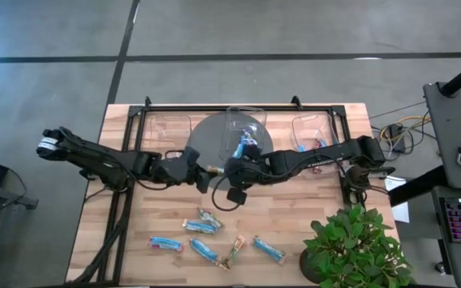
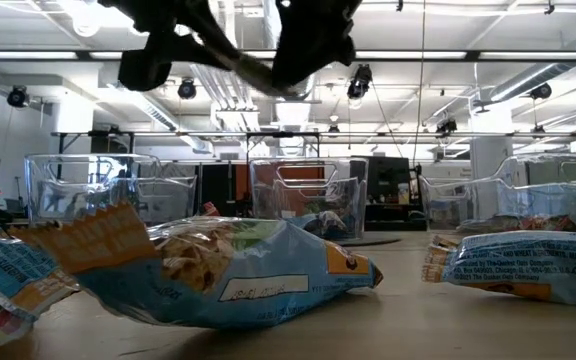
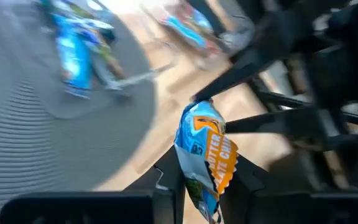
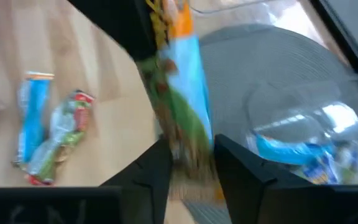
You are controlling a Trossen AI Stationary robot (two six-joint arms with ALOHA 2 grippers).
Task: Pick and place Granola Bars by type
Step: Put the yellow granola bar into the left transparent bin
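Note:
The robot's left gripper should set the granola bar down in the middle of the empty clear bin (image 1: 175, 145).
One granola bar (image 3: 204, 149), in a blue wrapper with an orange end and green print, is in the air between both grippers above the table's middle. My left gripper (image 1: 201, 174) and my right gripper (image 1: 232, 171) meet tip to tip there, each shut on one end of it. It also shows in the right wrist view (image 4: 182, 106). Several more bars, blue ones (image 1: 165, 243) and a tan-green one (image 1: 234, 250), lie flat on the wood near the near edge. Other blue bars (image 1: 246, 146) lie in the middle clear bin. My left gripper holds the bar by its orange end (image 3: 199, 190), pinched between the two fingers, which come level from the table's left. The bar is lifted clear and sticks out past the fingertips toward the right gripper. My right gripper holds the same bar by its other end (image 4: 188, 152), between its two fingers, coming level from the table's right. The orange end (image 4: 176, 15) reaches to the left gripper's dark fingers. The bar is clear of the table.
Three clear bins stand along the far edge: left (image 1: 169, 126), middle (image 1: 245, 120), right (image 1: 310, 130). A grey round mat (image 1: 206, 138) lies under the middle bin. A potted plant (image 1: 352, 248) stands at the near right corner. Bare wood lies between the arms and the loose bars.

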